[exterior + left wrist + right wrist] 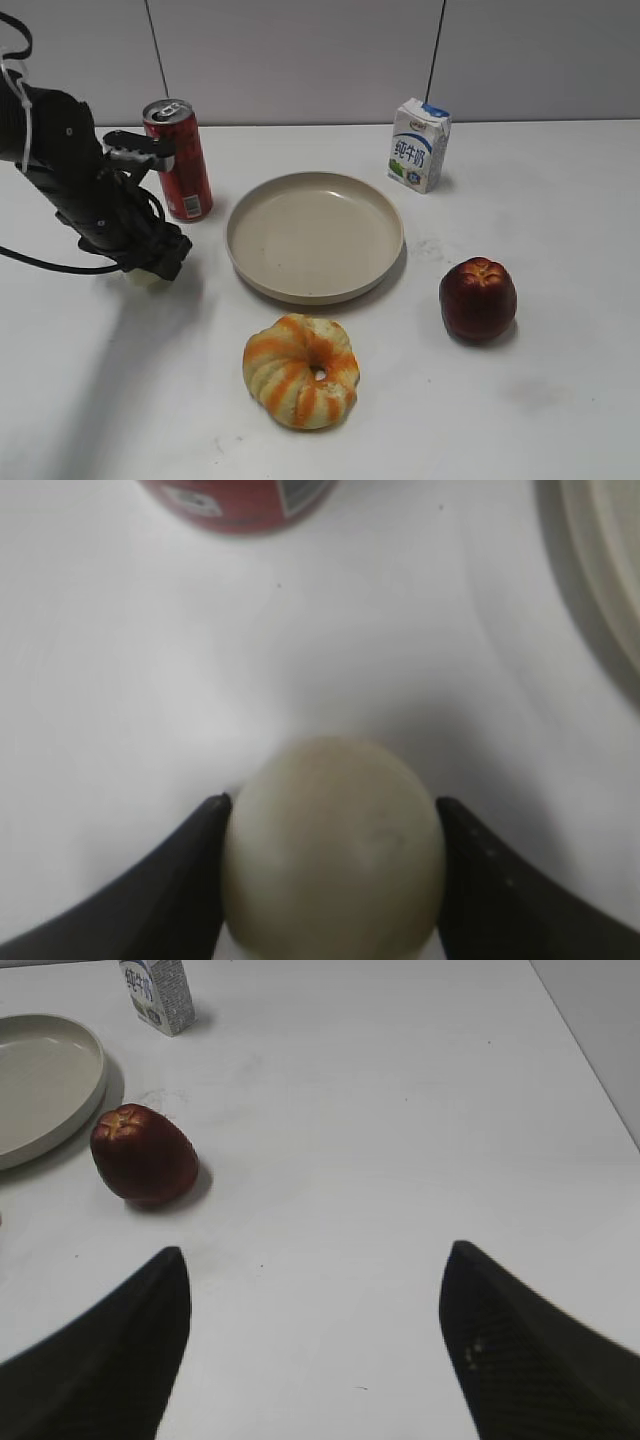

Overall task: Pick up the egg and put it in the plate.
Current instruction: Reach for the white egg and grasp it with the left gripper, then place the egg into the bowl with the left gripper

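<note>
Next, I let go of the egg, now between my left gripper's fingers low at the table, just off the middle of the beige plate (294,240), on the side toward the red can.
The pale yellowish-white egg (335,850) sits between the two black fingers of my left gripper (333,805), which touch it on both sides. In the exterior view the left gripper (157,260) is low at the table, left of the beige plate (315,237), and only a sliver of the egg (143,279) shows under it. The plate's rim also shows in the left wrist view (605,575) and in the right wrist view (45,1080). My right gripper (315,1260) is open and empty over bare table, out of the exterior view.
A red can (180,160) stands just behind the left gripper. A milk carton (418,144) stands behind the plate on the right. A red apple (478,298) lies right of the plate. An orange-striped ring bread (301,370) lies in front of it.
</note>
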Controlling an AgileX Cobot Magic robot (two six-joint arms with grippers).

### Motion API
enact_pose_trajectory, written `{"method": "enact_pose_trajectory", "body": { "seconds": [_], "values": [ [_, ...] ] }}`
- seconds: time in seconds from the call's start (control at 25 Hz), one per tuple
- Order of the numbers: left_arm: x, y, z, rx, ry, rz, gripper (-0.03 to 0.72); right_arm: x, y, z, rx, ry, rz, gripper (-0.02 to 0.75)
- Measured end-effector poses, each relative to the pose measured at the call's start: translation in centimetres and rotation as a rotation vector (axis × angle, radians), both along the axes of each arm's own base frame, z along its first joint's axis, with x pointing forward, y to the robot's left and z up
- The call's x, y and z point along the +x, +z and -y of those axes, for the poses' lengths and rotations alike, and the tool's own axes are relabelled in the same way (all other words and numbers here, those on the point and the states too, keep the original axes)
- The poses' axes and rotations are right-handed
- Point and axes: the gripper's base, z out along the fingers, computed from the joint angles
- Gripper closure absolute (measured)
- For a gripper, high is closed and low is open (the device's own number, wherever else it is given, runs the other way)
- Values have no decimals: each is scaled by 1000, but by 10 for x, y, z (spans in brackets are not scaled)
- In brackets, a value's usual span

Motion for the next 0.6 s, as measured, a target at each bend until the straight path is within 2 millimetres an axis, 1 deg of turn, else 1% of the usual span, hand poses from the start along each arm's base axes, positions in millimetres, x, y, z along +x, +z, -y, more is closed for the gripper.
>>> {"method": "enact_pose_trajectory", "body": {
  "seconds": [0.12,0.2,0.32,0.4,0.48,0.6],
  "values": [
    [-4,8,-1,-1,-3,-30,239,0,0,0,0,0,0,153],
    [-6,20,1,-17,2,-45,239,0,0,0,0,0,0,153],
    [-2,49,8,-75,13,-40,239,0,0,0,0,0,0,153],
    [0,68,20,-112,-5,-39,239,0,0,0,0,0,0,153],
    [1,85,37,-143,-41,-23,239,0,0,0,0,0,0,153],
    [0,106,68,-187,-110,51,239,0,0,0,0,0,0,153]
  ]
}}
